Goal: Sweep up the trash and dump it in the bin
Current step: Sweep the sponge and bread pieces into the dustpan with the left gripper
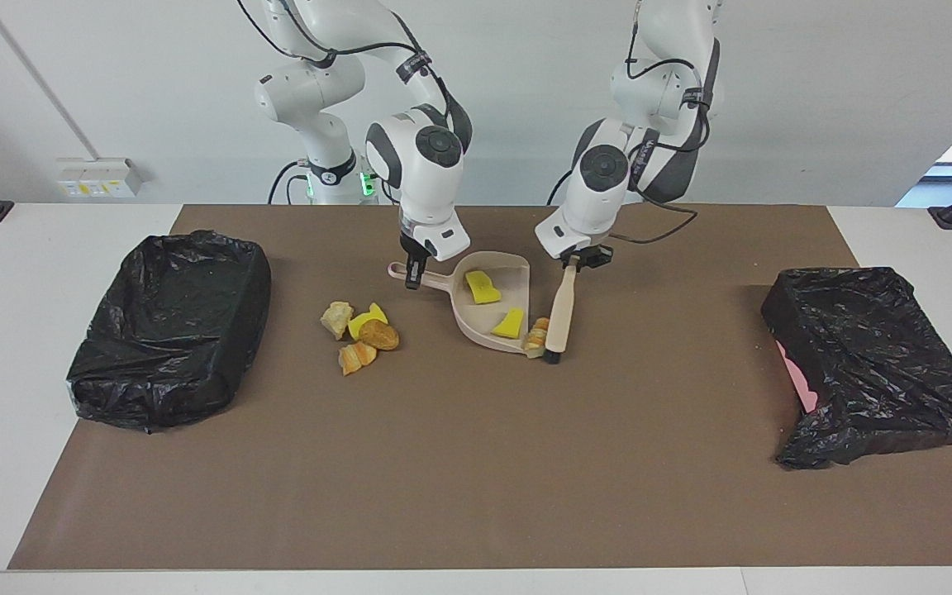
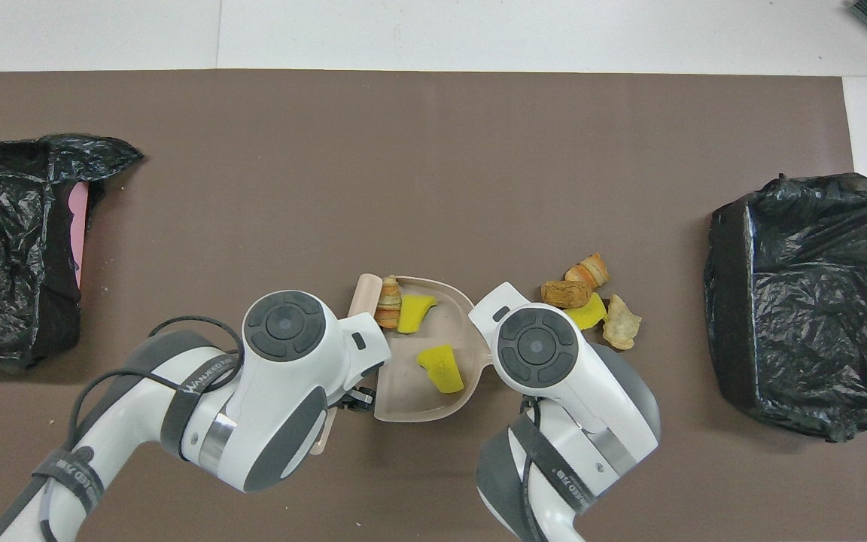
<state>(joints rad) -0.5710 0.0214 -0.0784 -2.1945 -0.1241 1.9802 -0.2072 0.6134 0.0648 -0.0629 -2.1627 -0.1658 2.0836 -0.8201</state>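
Observation:
Next, my left gripper releases the tan brush on the bare mat (image 2: 409, 479) between my arms, just a bit nearer than the beige dustpan.
My right gripper (image 1: 416, 271) is shut on the handle of the beige dustpan (image 1: 476, 318), which lies flat on the brown mat. Two yellow sponge chunks (image 1: 482, 287) (image 1: 510, 323) lie in the pan (image 2: 418, 391). My left gripper (image 1: 580, 261) is shut on the upper end of the tan brush (image 1: 561, 310). The brush's dark bristle tip rests on the mat beside a striped bread-like lump (image 1: 536, 335) at the pan's mouth. Several more scraps (image 1: 360, 332) lie in a cluster beside the pan, toward the right arm's end; they also show in the overhead view (image 2: 588, 297).
A bin lined with a black bag (image 1: 170, 326) stands at the right arm's end of the table. A second black-bagged bin (image 1: 873, 364), with pink showing at its side, stands at the left arm's end. A brown mat (image 1: 476, 463) covers the table.

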